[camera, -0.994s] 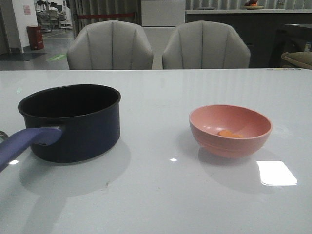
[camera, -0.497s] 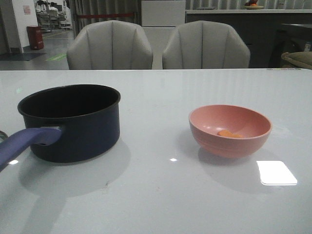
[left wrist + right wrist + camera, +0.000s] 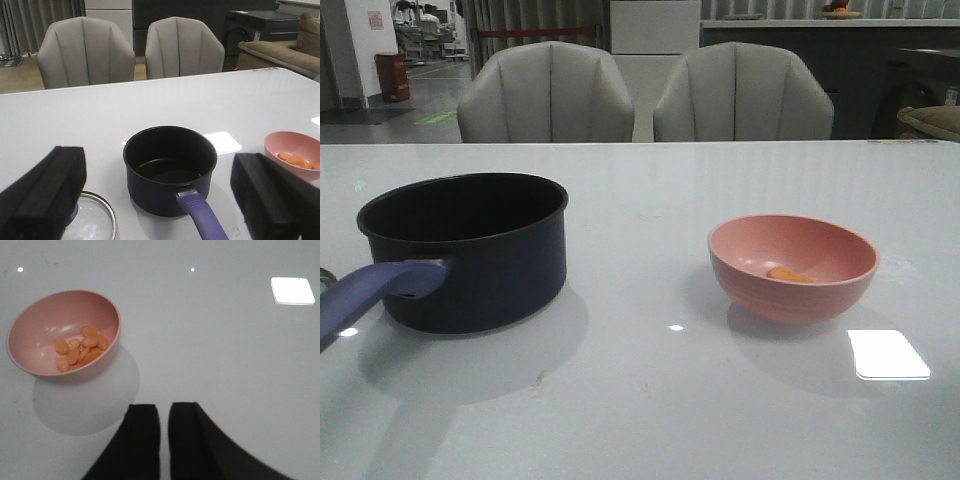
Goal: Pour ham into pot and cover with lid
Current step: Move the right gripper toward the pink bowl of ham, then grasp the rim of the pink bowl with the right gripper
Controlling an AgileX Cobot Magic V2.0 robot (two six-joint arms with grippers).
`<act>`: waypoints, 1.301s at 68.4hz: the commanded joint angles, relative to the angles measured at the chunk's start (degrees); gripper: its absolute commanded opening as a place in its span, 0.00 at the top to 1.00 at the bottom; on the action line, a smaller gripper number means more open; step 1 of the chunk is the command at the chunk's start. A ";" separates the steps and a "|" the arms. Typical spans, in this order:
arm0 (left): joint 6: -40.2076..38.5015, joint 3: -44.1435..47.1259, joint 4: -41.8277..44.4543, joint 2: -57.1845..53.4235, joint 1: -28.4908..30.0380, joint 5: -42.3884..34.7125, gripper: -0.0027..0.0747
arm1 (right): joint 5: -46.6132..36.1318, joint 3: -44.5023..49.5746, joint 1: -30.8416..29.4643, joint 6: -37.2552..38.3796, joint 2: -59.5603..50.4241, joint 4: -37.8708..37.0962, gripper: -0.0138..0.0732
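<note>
I will next move my right gripper to the pink bowl and close it on the bowl's rim (image 3: 873,257) (image 3: 119,334), on the side farthest away from the dark navy pot.
The dark navy pot (image 3: 470,255) stands on the left of the table, open and empty inside, its blue-purple handle (image 3: 370,290) pointing toward me. The pink bowl (image 3: 792,268) on the right holds several orange ham pieces (image 3: 788,274). In the left wrist view my left gripper (image 3: 160,170) is wide open and empty, hovering short of the pot (image 3: 170,170). The glass lid (image 3: 95,220) lies beside the pot, partly hidden by one finger. In the right wrist view my right gripper (image 3: 164,412) is shut and empty, a little away from the bowl (image 3: 45,320) and ham (image 3: 80,347). Neither gripper shows in the front view.
The white glossy table (image 3: 650,400) carries a bright light reflection (image 3: 888,353) near the bowl. Two grey chairs (image 3: 545,95) stand past the table's far edge. The bowl also shows at the edge of the left wrist view (image 3: 295,145).
</note>
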 commanded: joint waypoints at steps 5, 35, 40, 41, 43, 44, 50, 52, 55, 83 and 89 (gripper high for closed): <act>0.03 -1.48 -0.23 0.72 -0.57 -4.29 0.15 | -2.57 -8.29 0.31 0.08 10.05 3.05 0.31; 0.03 -1.48 -0.23 0.72 -0.57 -4.29 0.15 | 1.17 -31.15 5.37 0.08 47.09 5.75 0.28; 0.03 -1.48 -0.23 0.72 -0.57 -4.29 0.15 | 2.88 -34.61 5.37 0.08 51.76 5.75 0.28; 0.03 -1.48 -0.23 0.72 -0.57 -4.29 0.15 | 3.22 -35.23 5.37 0.08 52.59 5.75 0.28; 0.03 -1.48 -0.23 0.72 -0.57 -4.29 0.15 | 4.17 -36.73 5.37 0.08 54.15 5.80 0.29; 0.03 -1.48 -0.23 0.72 -0.57 -4.29 0.15 | 4.56 -37.31 5.37 0.08 54.88 5.79 0.30; 0.03 -1.48 -0.23 0.72 -0.57 -4.29 0.15 | 6.32 -40.26 5.60 0.08 58.93 5.81 0.39; 0.03 -1.48 -0.23 0.72 -0.57 -4.29 0.15 | 6.64 -41.02 5.60 0.08 59.90 5.81 0.44; 0.03 -1.48 -0.23 0.72 -0.57 -4.29 0.15 | 6.83 -42.03 5.60 0.08 61.01 5.81 0.50; 0.03 -1.48 -0.23 0.72 -0.57 -4.29 0.15 | 7.64 -48.06 5.78 -0.05 60.68 8.28 0.69; 0.03 -1.48 -0.23 0.72 -0.57 -4.29 0.15 | 11.14 -52.40 7.55 -2.41 60.68 8.29 0.69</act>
